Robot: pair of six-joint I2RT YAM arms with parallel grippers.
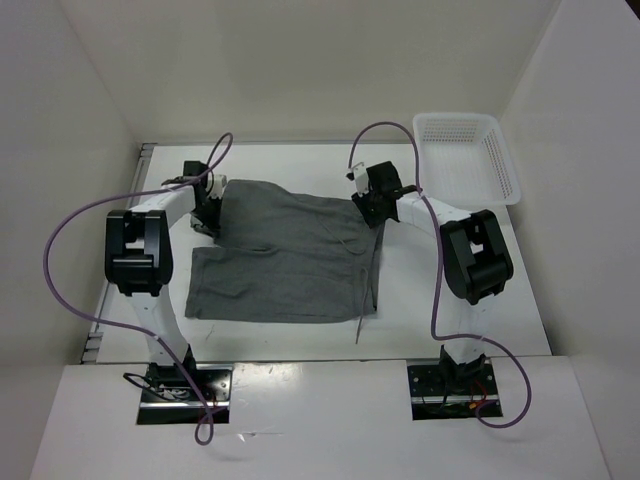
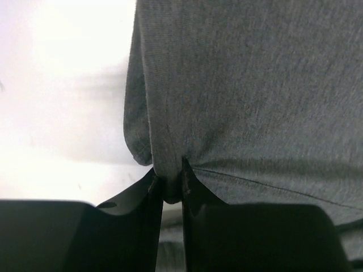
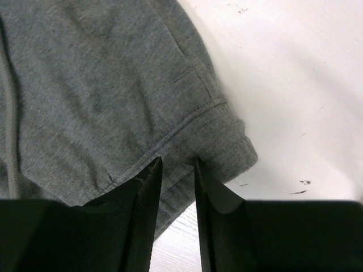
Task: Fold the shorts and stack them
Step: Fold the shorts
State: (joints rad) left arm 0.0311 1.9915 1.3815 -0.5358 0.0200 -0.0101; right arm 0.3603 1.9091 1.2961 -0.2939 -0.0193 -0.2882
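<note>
Next, I open my right fingers, over the flat waistband short of the shorts' side seam, and pinch that side seam point(image 3: 218, 100) before folding.
The grey shorts point(image 1: 285, 255) lie spread flat on the white table point(image 1: 440, 290), legs to the left and waistband to the right. A thin dark drawstring point(image 1: 368, 280) trails toward the near edge. My left gripper point(image 1: 207, 220) is at the far left corner, on the far leg's hem. In the left wrist view the gripper point(image 2: 168, 182) is shut on a bunched fold of the shorts point(image 2: 249, 90). My right gripper point(image 1: 370, 208) is at the far right corner. In the right wrist view the gripper point(image 3: 174, 165) is closing over the waistband edge of the shorts point(image 3: 96, 85).
A white perforated basket point(image 1: 505, 165) stands at the far right corner of the table, just right of my right arm. White walls enclose the table on the left, back and right. Purple cables loop from both arms.
</note>
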